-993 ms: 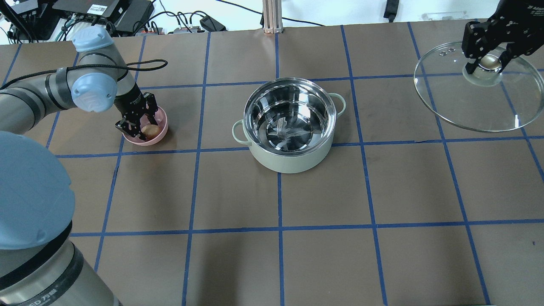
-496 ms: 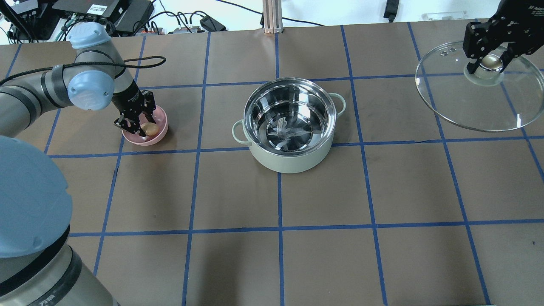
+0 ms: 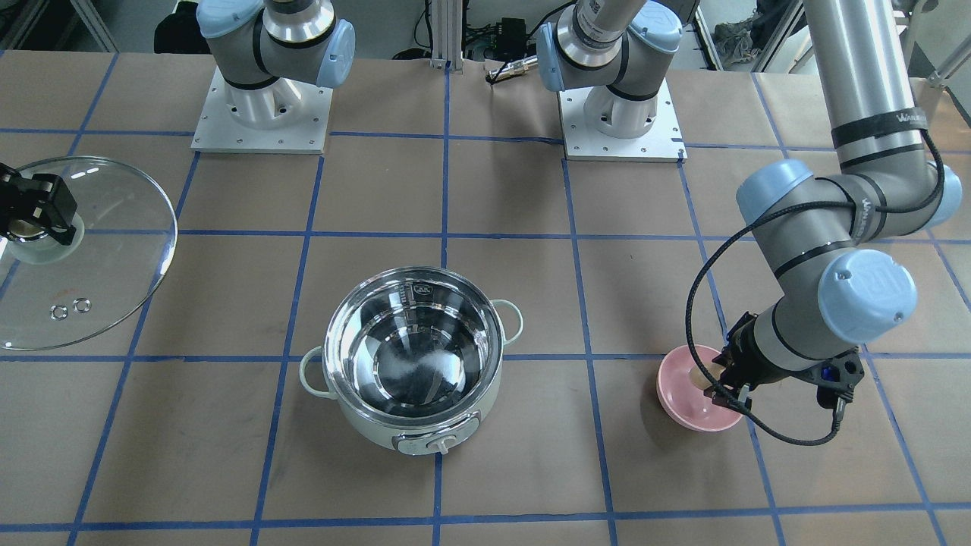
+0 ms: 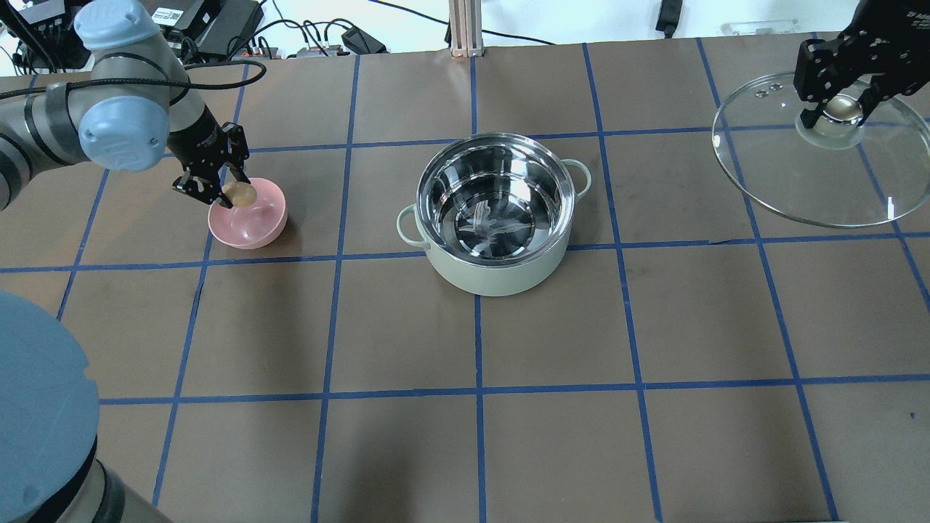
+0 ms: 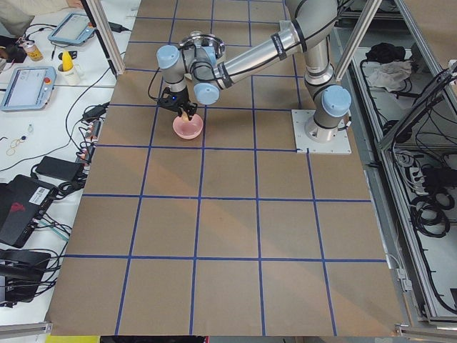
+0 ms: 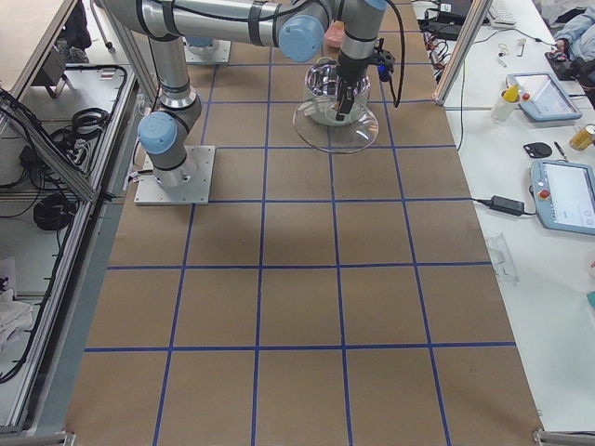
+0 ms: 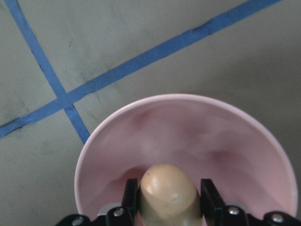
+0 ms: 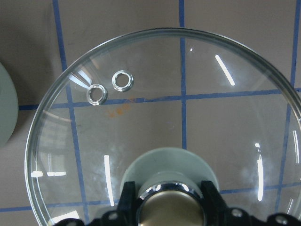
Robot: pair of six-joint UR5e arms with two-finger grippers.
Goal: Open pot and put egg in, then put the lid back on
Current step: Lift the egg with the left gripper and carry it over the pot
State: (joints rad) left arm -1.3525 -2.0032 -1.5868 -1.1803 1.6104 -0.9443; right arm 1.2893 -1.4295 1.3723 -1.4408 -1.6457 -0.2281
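Observation:
The tan egg, now held just above a pink bowl's rim, will be released by my left gripper from above the shiny steel bottom inside the open pot [image 3: 407, 352].
The pot [image 4: 501, 280] stands open at mid-table, its steel inside empty; it also shows in the front view [image 3: 364, 425]. My left gripper [image 4: 234, 190] is shut on the tan egg [image 4: 240, 193] and holds it just above the far-left rim of a pink bowl [image 4: 254, 225]. In the left wrist view the egg [image 7: 169, 188] sits between both fingers [image 7: 130, 194] over the bowl [image 7: 188, 101]. My right gripper [image 4: 835, 102] is shut on the knob of the glass lid [image 4: 806, 181] and holds it tilted at the far right. The lid also shows in the right wrist view [image 8: 188, 70].
Blue tape lines grid the brown table. In the front view the arm bases [image 3: 262, 114] stand behind the pot. Cables and electronics [image 4: 182, 22] lie beyond the far edge. A black cable [image 3: 698, 303] loops from the left wrist near the bowl [image 3: 683, 406].
My left gripper has risen out of the pink bowl with the egg and drifted up and to the left. The right gripper with the lid has barely shifted.

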